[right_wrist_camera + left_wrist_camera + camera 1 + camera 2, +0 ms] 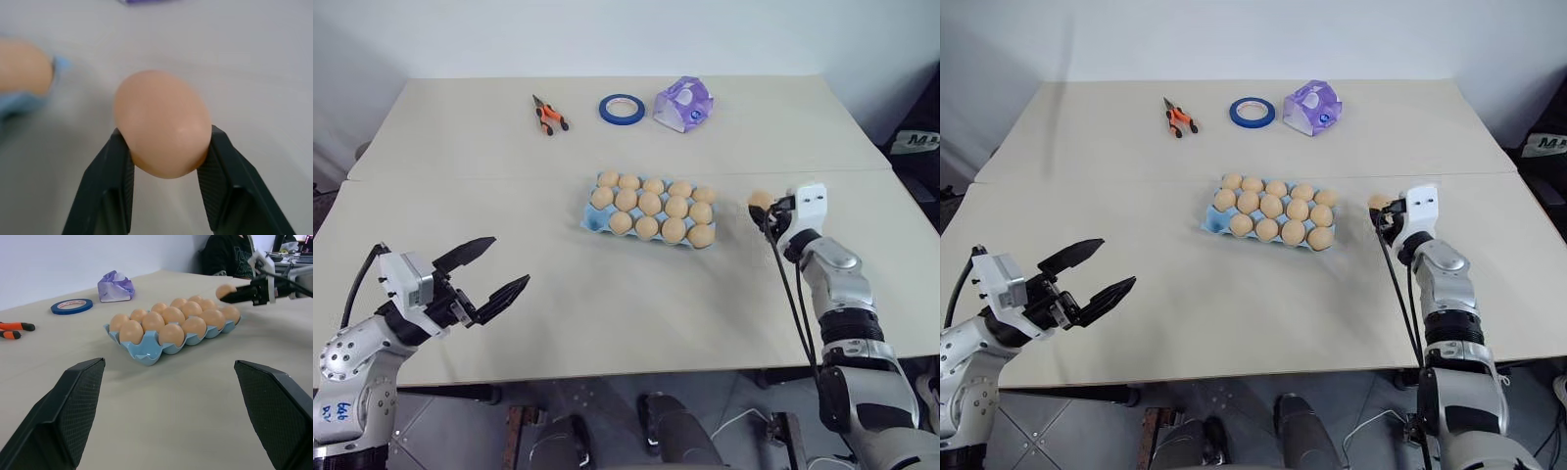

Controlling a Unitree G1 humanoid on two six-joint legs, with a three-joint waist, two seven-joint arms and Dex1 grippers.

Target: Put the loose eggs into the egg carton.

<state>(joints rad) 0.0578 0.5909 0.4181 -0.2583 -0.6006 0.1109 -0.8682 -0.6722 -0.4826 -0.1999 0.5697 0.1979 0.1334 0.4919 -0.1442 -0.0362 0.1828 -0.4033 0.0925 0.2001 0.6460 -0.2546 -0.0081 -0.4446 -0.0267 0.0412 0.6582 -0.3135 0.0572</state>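
Note:
Next, my right gripper puts the egg down in the bare corner cup of the light blue egg carton [595, 220].
The light blue egg carton [595, 223] lies mid-table, holding several pale orange eggs; its near-left corner cup is bare. To the right of the carton, one loose egg [759, 200] is pinched between the black fingers of my right gripper [765, 210], which is shut on it and holds it just above the tabletop. The right wrist view shows that egg [164, 122] up close, clamped on both sides by the fingers [112, 171]. My left gripper [507, 261] hovers over the table's near left with its jaws open and nothing between them, pointing toward the carton [146, 352].
At the table's far side lie orange-handled pliers [548, 116], a blue tape roll [622, 108] and a purple-and-white packet [683, 105]. A person in dark clothing [230, 254] sits beyond the table's right edge. A seam crosses the table behind the carton.

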